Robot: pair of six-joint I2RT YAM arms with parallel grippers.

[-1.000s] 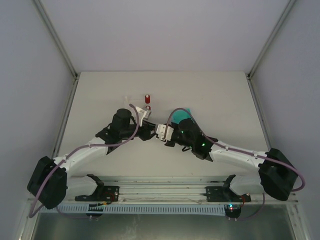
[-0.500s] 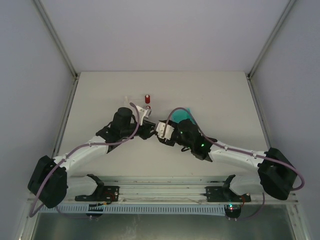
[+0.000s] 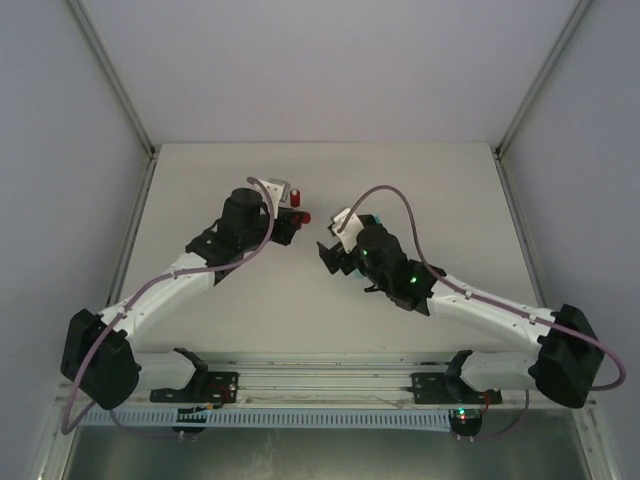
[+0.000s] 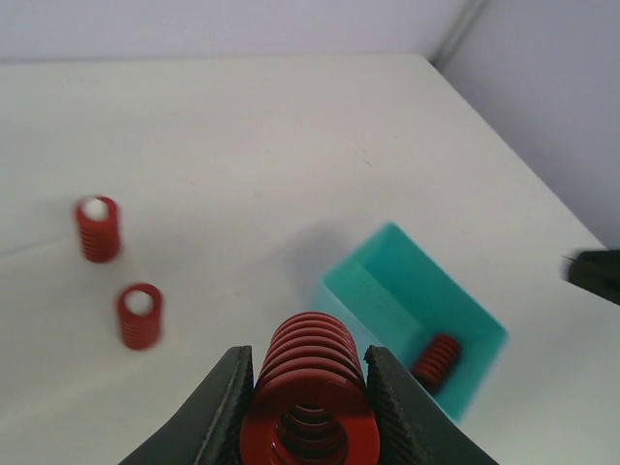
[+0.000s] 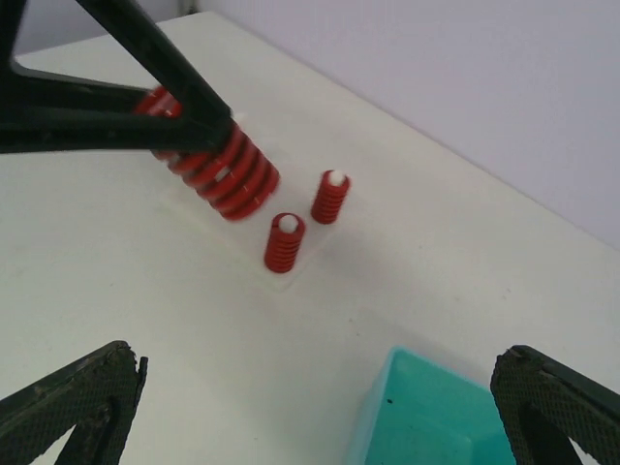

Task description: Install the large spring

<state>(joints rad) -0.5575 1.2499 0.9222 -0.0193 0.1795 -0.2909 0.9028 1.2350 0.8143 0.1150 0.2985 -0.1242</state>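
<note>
Next, my left gripper lets go of the large spring on the white base's back corner [image 3: 254, 204], across from the rear spring already in place.
The large spring [image 4: 310, 383], a thick red coil, is pinched between the black fingers of my left gripper [image 4: 310, 397], which is shut on it. In the right wrist view the large spring [image 5: 221, 167] hangs tilted just above and left of two small red springs [image 5: 284, 242] [image 5: 330, 197] standing on white pegs. From above, my left gripper [image 3: 297, 216] is at the table's middle back. My right gripper [image 5: 315, 417] is wide open and empty, set back over the table by the teal bin [image 5: 436, 421].
The teal bin [image 4: 417, 315] holds a small red spring [image 4: 436, 360]. The two small springs [image 4: 98, 229] [image 4: 139, 315] stand left of it. The right gripper [image 3: 337, 260] is to the right of the left one. Walls close in the table on three sides.
The grippers were together at mid-table; the right one opened wide and drew back to the right. The left gripper stayed shut on the large spring and carried it farther back, next to the small springs.
</note>
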